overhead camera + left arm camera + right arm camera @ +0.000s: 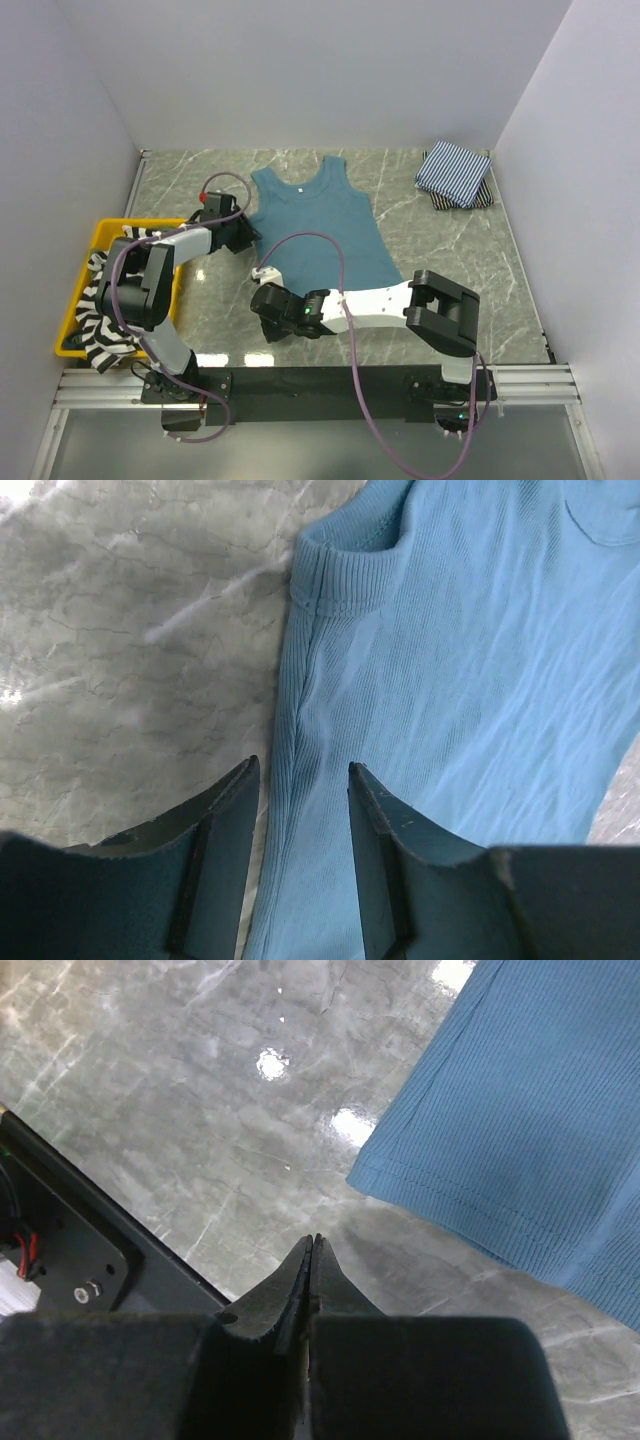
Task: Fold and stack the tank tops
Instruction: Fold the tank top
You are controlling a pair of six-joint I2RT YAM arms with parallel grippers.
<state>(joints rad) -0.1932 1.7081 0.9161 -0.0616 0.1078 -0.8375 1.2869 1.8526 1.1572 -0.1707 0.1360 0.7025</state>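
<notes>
My shut right gripper is off the teal-blue tank top's hem corner; it should open and pinch that corner [364, 1176] before both grippers fold the tank top's side edge inward.
A teal-blue tank top [322, 225] lies flat in the middle of the table, neck toward the back. My left gripper [252, 236] is open at its left side edge. In the left wrist view the jaws [300, 772] straddle that ribbed edge of the teal top [460, 680], just below the armhole hem. My right gripper [260, 300] is shut on nothing, low over bare table just off the top's near-left hem corner [360, 1175]. A folded pinstriped tank top [455, 170] lies at the back right on a darker folded piece. A black-and-white striped tank top [95, 315] spills out of the bin.
The yellow plastic bin [112, 232] stands at the left edge beside the left arm. The arms' black base bar [320, 380] runs along the near edge, close behind my right gripper [313, 1242]. White walls close in the left, back and right sides.
</notes>
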